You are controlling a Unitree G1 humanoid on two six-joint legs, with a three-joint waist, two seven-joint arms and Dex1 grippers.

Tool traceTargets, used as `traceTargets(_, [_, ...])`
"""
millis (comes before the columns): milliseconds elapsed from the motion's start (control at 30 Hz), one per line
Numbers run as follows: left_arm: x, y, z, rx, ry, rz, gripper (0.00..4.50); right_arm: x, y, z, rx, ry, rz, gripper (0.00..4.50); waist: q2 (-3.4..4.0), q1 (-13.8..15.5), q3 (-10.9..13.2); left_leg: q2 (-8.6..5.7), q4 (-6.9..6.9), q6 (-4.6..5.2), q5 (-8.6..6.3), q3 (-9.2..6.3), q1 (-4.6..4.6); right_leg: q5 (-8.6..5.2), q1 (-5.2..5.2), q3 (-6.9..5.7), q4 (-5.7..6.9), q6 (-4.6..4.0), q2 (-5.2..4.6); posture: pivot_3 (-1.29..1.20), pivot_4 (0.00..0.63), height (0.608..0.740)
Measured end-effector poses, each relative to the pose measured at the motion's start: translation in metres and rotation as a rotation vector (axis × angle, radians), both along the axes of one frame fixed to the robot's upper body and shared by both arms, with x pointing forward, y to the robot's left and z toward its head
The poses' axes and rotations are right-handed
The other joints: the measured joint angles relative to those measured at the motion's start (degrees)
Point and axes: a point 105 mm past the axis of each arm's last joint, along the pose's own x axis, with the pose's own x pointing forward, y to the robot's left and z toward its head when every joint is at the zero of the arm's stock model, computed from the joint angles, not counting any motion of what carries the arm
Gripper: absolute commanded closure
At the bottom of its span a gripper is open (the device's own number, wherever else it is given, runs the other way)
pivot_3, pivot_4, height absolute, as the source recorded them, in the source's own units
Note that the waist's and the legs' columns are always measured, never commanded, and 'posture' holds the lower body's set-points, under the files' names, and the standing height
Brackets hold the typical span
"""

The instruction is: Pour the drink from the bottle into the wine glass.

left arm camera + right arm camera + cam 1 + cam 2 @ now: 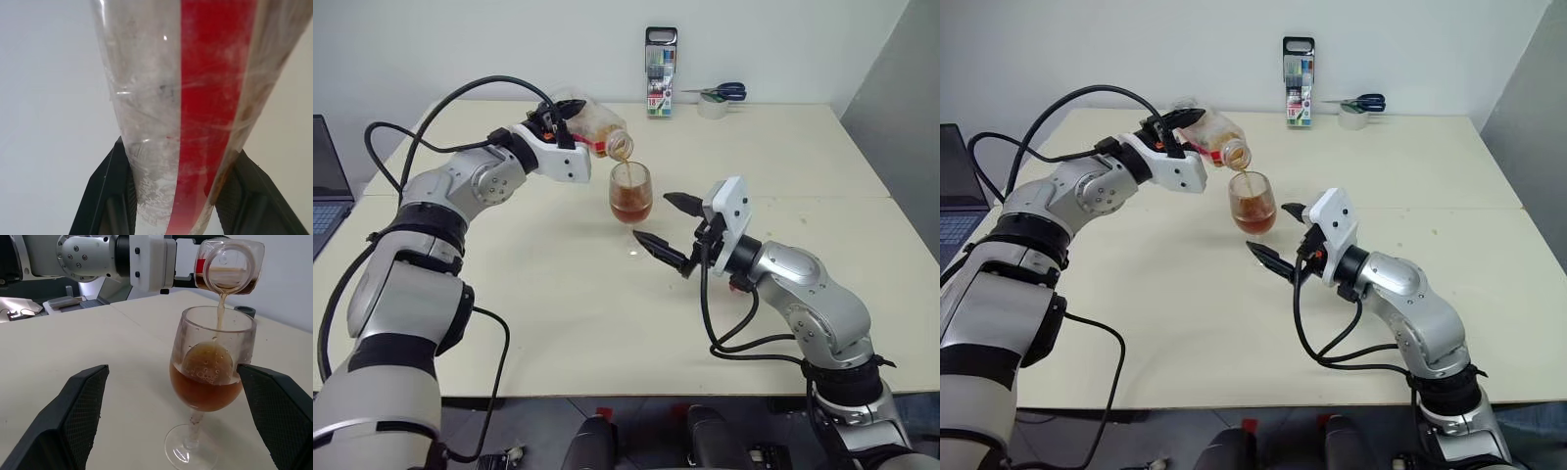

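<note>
My left gripper is going to let go of the clear plastic bottle on the bare table [543, 226] beside the wine glass, towards the laptop.
My left gripper [562, 114] is shut on the clear plastic bottle [592, 119], which has a red label strip [210, 98]. The bottle is tipped over, its mouth just above the rim of the wine glass [631, 191]. A thin stream of the amber drink [221, 308] falls from the mouth into the bowl, which is about half full. The glass stands upright on the table. My right gripper [653, 218] stands open just in front of the glass at the height of its bowl, and its black fingertips [83, 406] are close beside it.
An upright marker-pen case [660, 73], a tape roll [712, 106] and blue-handled scissors [724, 92] sit at the table's far edge by the wall. A laptop [328, 186] is at the far left. The cream table [558, 313] is bare towards me.
</note>
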Motion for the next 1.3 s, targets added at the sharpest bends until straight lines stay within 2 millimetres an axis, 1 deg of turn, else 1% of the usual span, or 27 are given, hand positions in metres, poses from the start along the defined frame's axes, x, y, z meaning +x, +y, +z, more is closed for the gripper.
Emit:
traceTargets(167, [0.001,-0.002,-0.006,-0.117,0.075,-0.002,2.84,0.001,0.002,0.006,0.020,-0.037,-0.013,0.00,0.00,-0.1,0.0,0.00,0.01,-0.11,0.06,0.00,0.01,0.00,-0.01,0.00,0.06,0.00,0.00,0.00,0.150,0.740])
traceTargets(367, [0.004,-0.002,-0.017,-0.340,0.216,0.007,2.84,0.002,0.003,0.009,0.011,-0.081,-0.024,0.00,0.00,-0.2,0.0,0.02,0.03,-0.18,0.10,-0.01,0.01,0.00,-0.04,0.01,0.15,0.00,0.00,0.00,0.150,0.740])
traceTargets(467, [0.007,0.005,-0.019,-0.559,0.303,0.027,2.84,0.000,0.006,0.008,0.008,-0.087,-0.007,0.00,0.00,-0.3,0.0,0.02,0.07,-0.19,0.11,0.00,0.01,0.00,-0.06,0.03,0.22,0.00,-0.01,0.00,0.150,0.740])
traceTargets(567, [0.006,0.026,-0.025,-0.792,0.390,0.059,2.84,-0.005,0.007,0.002,-0.044,-0.066,0.045,0.00,0.01,-0.6,0.0,0.04,0.05,-0.19,0.11,0.01,0.06,0.00,-0.06,0.05,0.25,0.00,-0.01,0.00,0.150,0.740])
traceTargets(633, [0.003,0.041,-0.038,-0.913,0.455,0.090,2.84,-0.009,0.006,-0.006,-0.082,-0.021,0.084,0.00,0.01,-1.0,0.0,0.07,0.05,-0.19,0.11,-0.04,0.06,0.00,-0.06,0.02,0.27,0.00,0.01,0.00,0.150,0.740])
traceTargets(700, [-0.003,0.054,-0.055,-1.013,0.513,0.129,2.84,-0.013,0.007,-0.012,-0.109,0.010,0.116,0.00,0.01,-1.2,0.0,0.07,0.05,-0.19,0.11,-0.07,0.07,0.00,-0.06,0.00,0.29,0.00,0.01,0.00,0.150,0.740])
traceTargets(867, [-0.016,0.075,-0.103,-1.225,0.667,0.227,2.84,-0.016,0.011,-0.017,-0.124,0.056,0.155,0.00,-0.01,-1.3,0.0,0.05,0.11,-0.19,0.11,-0.08,0.05,0.00,-0.05,0.01,0.29,0.00,0.00,0.00,0.150,0.740])
traceTargets(933, [-0.019,0.080,-0.112,-1.297,0.697,0.242,2.84,-0.017,0.014,-0.016,-0.132,0.060,0.165,0.00,-0.02,-1.3,0.0,0.06,0.11,-0.19,0.11,-0.08,0.06,0.00,-0.04,0.01,0.29,0.00,0.00,0.00,0.150,0.740])
traceTargets(1033, [-0.023,0.086,-0.119,-1.372,0.712,0.259,2.84,-0.018,0.020,-0.012,-0.138,0.047,0.183,0.00,-0.04,-1.2,0.0,0.06,0.11,-0.20,0.11,-0.08,0.07,0.00,-0.04,0.01,0.29,0.00,-0.01,0.00,0.150,0.740])
traceTargets(1133, [-0.025,0.089,-0.124,-1.432,0.725,0.266,2.84,-0.018,0.022,-0.014,-0.143,0.052,0.190,0.00,-0.06,-1.2,-0.1,0.05,0.11,-0.20,0.11,-0.07,0.07,0.00,-0.04,0.01,0.28,0.00,-0.03,0.00,0.150,0.740])
traceTargets(1300, [-0.030,0.092,-0.137,-1.432,0.754,0.295,2.84,-0.016,0.023,-0.011,-0.141,0.046,0.193,0.00,-0.07,-1.2,-0.1,0.06,0.09,-0.20,0.11,-0.05,0.09,0.00,-0.04,0.02,0.29,-0.01,-0.04,0.00,0.150,0.740])
